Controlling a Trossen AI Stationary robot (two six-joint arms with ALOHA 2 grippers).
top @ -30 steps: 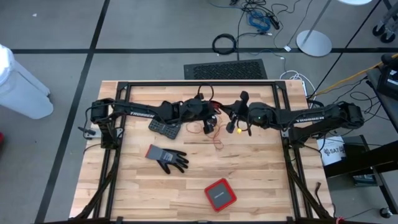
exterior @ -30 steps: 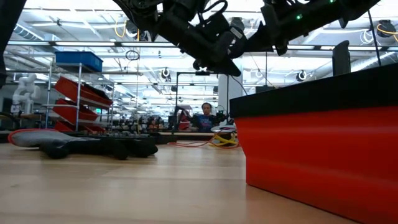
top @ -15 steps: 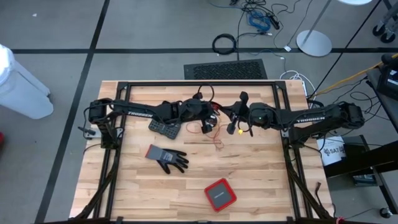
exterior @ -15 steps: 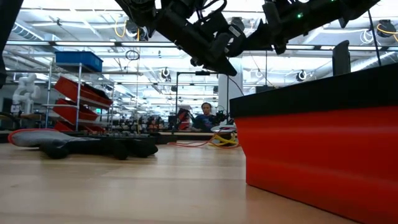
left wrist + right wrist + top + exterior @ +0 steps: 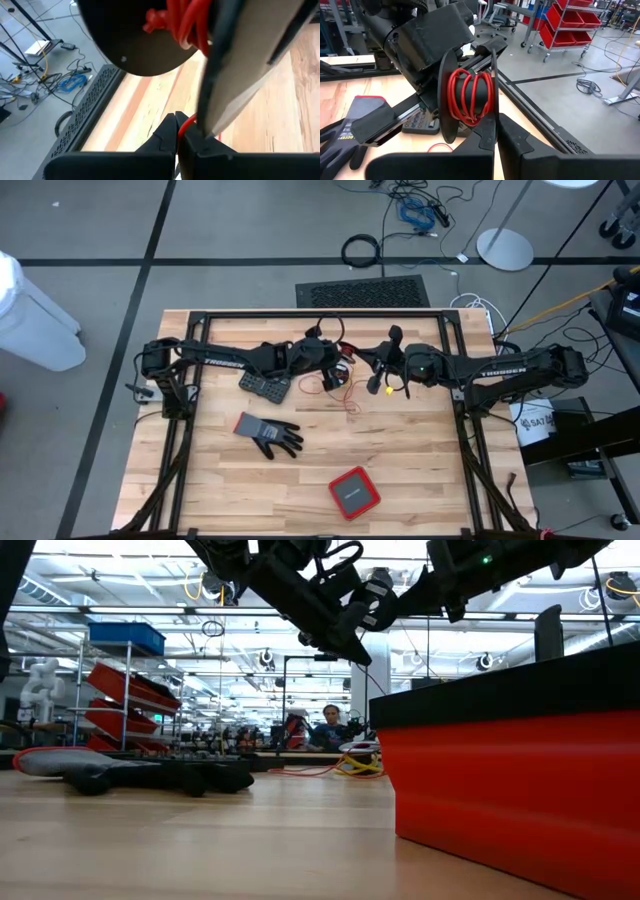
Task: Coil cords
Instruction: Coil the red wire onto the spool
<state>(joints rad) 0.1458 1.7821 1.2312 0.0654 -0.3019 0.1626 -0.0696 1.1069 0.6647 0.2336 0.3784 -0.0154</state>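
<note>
I am pinching the red cord close to the spool's edge with my left gripper, so next I open it and take the cord farther down [image 5: 352, 393] as my right gripper pulls back.
A black spool [image 5: 465, 95] hangs above the far middle of the table, with the red cord [image 5: 470, 97] wound around its core in a few turns. My right gripper [image 5: 495, 132] is shut on the spool. My left gripper [image 5: 177, 131] stands just left of the spool and is shut on the red cord's free run; in the high view the left gripper [image 5: 338, 370] and the right gripper [image 5: 368, 368] nearly meet. Slack red cord [image 5: 345, 398] lies on the table below them. A small yellow cord [image 5: 372, 388] shows beside the right gripper. My left gripper pinches the red cord's free run [image 5: 184, 125] between its two fingertips, a single strand. From there the strand leads up toward the spool's turns [image 5: 186, 22]. My right gripper pinches the rim of the spool's flange [image 5: 493, 107] between its two fingers, coming level from the table's right. The spool is clear of the table, its flanges upright.
A grey glove [image 5: 268, 434] lies left of centre, a black keypad [image 5: 264, 388] beyond it under the left arm, and a red box [image 5: 354, 492] near the front edge. The black frame rail [image 5: 320, 314] runs along the far side.
My left gripper has tipped and turned a little at the wrist beside the spool, its tip rising slightly, still shut on the red cord.
</note>
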